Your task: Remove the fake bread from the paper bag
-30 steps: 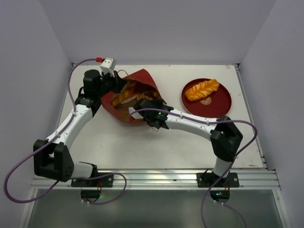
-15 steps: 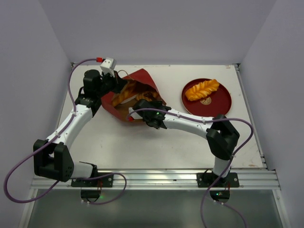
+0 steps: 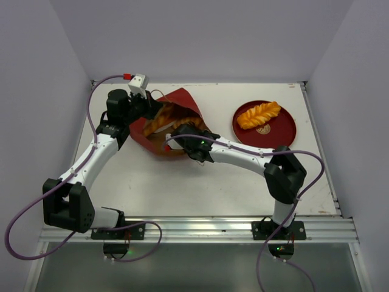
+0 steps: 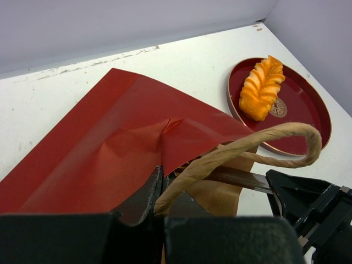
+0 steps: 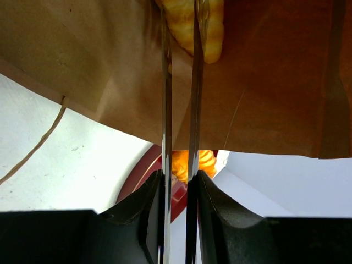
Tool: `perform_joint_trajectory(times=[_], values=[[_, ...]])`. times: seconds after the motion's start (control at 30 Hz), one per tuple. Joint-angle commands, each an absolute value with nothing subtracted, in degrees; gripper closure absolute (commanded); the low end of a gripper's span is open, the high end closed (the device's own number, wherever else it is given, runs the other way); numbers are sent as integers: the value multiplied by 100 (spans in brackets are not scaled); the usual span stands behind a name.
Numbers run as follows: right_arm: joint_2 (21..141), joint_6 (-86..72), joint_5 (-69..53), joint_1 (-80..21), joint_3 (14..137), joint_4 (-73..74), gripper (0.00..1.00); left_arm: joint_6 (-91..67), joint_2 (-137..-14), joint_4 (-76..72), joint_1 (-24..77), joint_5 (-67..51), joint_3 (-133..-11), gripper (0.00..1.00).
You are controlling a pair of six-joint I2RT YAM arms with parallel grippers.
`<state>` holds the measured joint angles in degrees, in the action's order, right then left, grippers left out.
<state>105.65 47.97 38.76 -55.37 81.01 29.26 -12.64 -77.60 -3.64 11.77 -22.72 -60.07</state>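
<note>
The robot's right gripper should set the golden pastry down on the red plate (image 3: 276, 120), beside the twisted orange pastry's end nearest the wall.
The red paper bag (image 3: 182, 100) lies on its side at the back left, its brown mouth facing front right. Orange pastries (image 3: 159, 120) show inside it. My left gripper (image 3: 152, 109) is shut on the bag's upper edge at the base of the tan handle (image 4: 247, 144); the left wrist view shows its jaws (image 4: 159, 179) pinched together there. My right gripper (image 3: 177, 135) reaches into the mouth. In the right wrist view its thin fingers (image 5: 180, 6) stand a narrow gap apart inside the kraft lining (image 5: 82, 55), tips at a golden pastry (image 5: 212, 33).
A round red plate (image 3: 281, 135) sits at the back right with one twisted orange pastry (image 3: 259, 114) on it; both also show in the left wrist view (image 4: 264, 88). Walls close in the table on the left, back and right.
My right gripper has pushed a little further left into the bag's mouth. The left gripper and the bag have held still.
</note>
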Motion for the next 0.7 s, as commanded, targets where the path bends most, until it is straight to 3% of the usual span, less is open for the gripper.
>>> perform_joint_trajectory(times=[0.0,0.67], values=[[10301,4571,3551,-5467,8323,3155,99,-1248,-7585,-562,1195,-2382,-5950,100],[9308,3824,2119,-5414,8227,3832,100,-1248,-7655,-562,1195,-2364,-5941,100]])
